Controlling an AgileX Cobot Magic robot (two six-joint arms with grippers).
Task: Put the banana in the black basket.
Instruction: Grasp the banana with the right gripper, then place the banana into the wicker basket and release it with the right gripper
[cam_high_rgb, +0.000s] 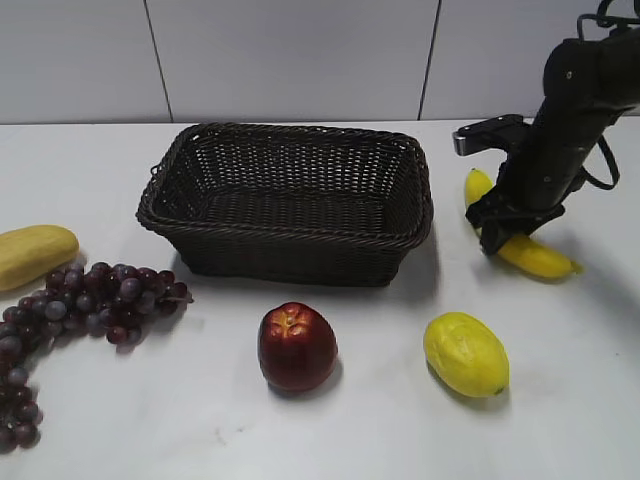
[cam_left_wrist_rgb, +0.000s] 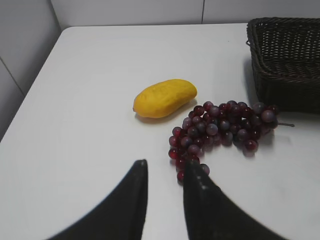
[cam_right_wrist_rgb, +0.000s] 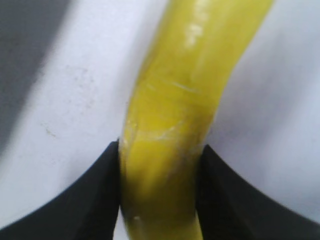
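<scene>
Next, I release the banana with my right gripper midway (cam_high_rgb: 286, 213) along the near side inside the black basket, behind the red apple.
The banana (cam_high_rgb: 535, 255) lies on the white table right of the black basket (cam_high_rgb: 290, 235), partly hidden by my right arm. My right gripper (cam_high_rgb: 497, 222) is down over its middle. In the right wrist view the two fingers (cam_right_wrist_rgb: 160, 150) press against both sides of the banana (cam_right_wrist_rgb: 185, 100), shut on it. The basket is empty; its corner shows in the left wrist view (cam_left_wrist_rgb: 287, 60). My left gripper (cam_left_wrist_rgb: 167, 167) is open and empty, high over the table beside the grapes, out of the exterior view.
A bunch of purple grapes (cam_high_rgb: 90, 305) (cam_left_wrist_rgb: 225, 127) and a stubby yellow oblong fruit (cam_high_rgb: 30, 252) (cam_left_wrist_rgb: 165, 98) lie left of the basket. A red apple (cam_high_rgb: 297, 346) and an egg-shaped yellow fruit (cam_high_rgb: 465, 354) lie in front of it.
</scene>
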